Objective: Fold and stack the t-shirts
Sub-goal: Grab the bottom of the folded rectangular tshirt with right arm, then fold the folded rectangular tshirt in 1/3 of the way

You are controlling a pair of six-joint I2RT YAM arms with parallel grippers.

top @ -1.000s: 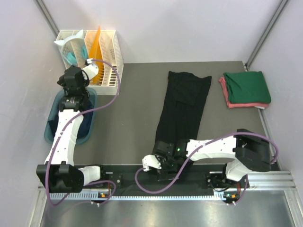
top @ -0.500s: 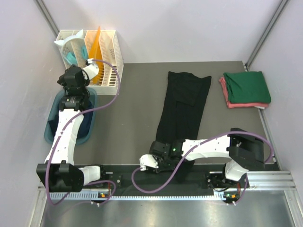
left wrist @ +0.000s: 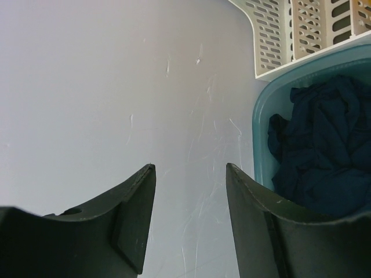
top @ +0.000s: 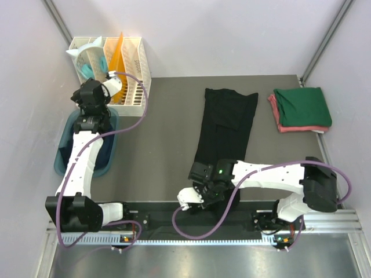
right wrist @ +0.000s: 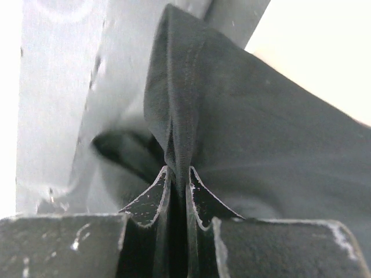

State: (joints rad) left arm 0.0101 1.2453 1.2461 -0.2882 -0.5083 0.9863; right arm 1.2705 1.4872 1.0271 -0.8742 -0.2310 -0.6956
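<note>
The robot's right gripper should release the black t-shirt's near hem on the far part of the t-shirt's own black strip point(top: 225, 116).
A black t-shirt point(top: 226, 130) lies folded into a long strip down the middle of the table. Its near end is bunched up where my right gripper point(top: 200, 172) meets it. In the right wrist view that gripper point(right wrist: 178, 174) is shut on a pinched fold of the black t-shirt's point(right wrist: 261, 133) hem. At the far right lies a folded dark green t-shirt point(top: 302, 105) on top of a pinkish-red one point(top: 275, 119). A crumpled navy t-shirt point(left wrist: 324, 162) sits in the tub. My left gripper point(left wrist: 189, 168) hangs open beside it with nothing between its fingers.
The teal-blue tub point(top: 62, 161) stands at the left edge under the left arm point(top: 90, 101). A white slotted rack point(top: 130, 63) with an orange divider stands behind it. White walls close in on the left, back and right. The black base rail point(top: 232, 217) runs along the near edge.
My right gripper has closed on the near hem of the black t-shirt and lifted a fold of it. Its arm has swung its elbow to the right. The left arm is unchanged.
</note>
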